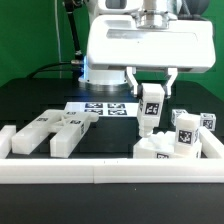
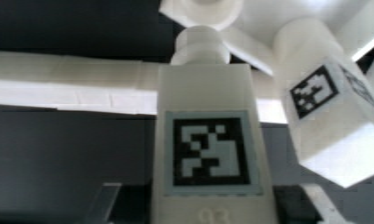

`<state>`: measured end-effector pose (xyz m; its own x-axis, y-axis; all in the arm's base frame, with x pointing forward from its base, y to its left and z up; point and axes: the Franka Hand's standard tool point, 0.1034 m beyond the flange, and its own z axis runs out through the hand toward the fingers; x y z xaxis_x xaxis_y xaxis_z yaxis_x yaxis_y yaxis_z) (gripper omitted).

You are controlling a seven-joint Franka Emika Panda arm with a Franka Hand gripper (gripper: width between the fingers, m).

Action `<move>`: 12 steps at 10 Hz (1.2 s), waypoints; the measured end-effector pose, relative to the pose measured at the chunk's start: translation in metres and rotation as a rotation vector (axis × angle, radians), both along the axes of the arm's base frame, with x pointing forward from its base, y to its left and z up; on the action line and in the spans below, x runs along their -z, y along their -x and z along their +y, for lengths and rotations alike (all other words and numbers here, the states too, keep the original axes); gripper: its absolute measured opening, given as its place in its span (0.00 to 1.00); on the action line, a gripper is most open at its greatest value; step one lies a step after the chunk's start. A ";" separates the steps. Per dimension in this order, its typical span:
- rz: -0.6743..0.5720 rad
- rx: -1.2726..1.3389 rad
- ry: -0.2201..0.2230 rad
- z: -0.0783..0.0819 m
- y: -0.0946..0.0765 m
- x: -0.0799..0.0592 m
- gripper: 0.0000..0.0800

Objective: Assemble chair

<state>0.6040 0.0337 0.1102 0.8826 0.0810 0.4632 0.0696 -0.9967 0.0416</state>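
Next, my gripper releases the white tagged bar standing upright on the low white chair piece [image 1: 149, 147] [image 2: 203, 16], next to the tagged block.
A white tagged bar [image 1: 151, 108] of the chair stands upright between the fingers of my gripper [image 1: 152, 86], which is shut on its upper part. Its lower end is still above a low white chair piece [image 1: 156, 150] near the front rail. In the wrist view the bar [image 2: 210, 140] fills the middle, tag facing the camera. Its narrow round end [image 2: 202, 45] points at a rounded white part [image 2: 212, 10]. My gripper [image 2: 212, 208] shows only as blurred dark fingers on either side of the bar. Tagged white blocks [image 1: 188, 131] sit just to the exterior view's right of the bar.
More loose white chair pieces [image 1: 55, 133] lie on the black table at the exterior view's left. The marker board [image 1: 105, 108] lies flat behind them. A long low white rail [image 1: 100, 172] runs along the front edge. Another tagged block [image 2: 330, 92] lies close beside the bar.
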 end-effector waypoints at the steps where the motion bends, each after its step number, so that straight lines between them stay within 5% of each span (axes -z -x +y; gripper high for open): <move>1: -0.001 -0.002 0.000 0.000 0.000 -0.001 0.36; 12: 0.040 -0.019 0.009 0.008 0.009 0.027 0.36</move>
<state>0.5951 0.0416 0.0832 0.8986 0.1016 0.4268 0.0900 -0.9948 0.0472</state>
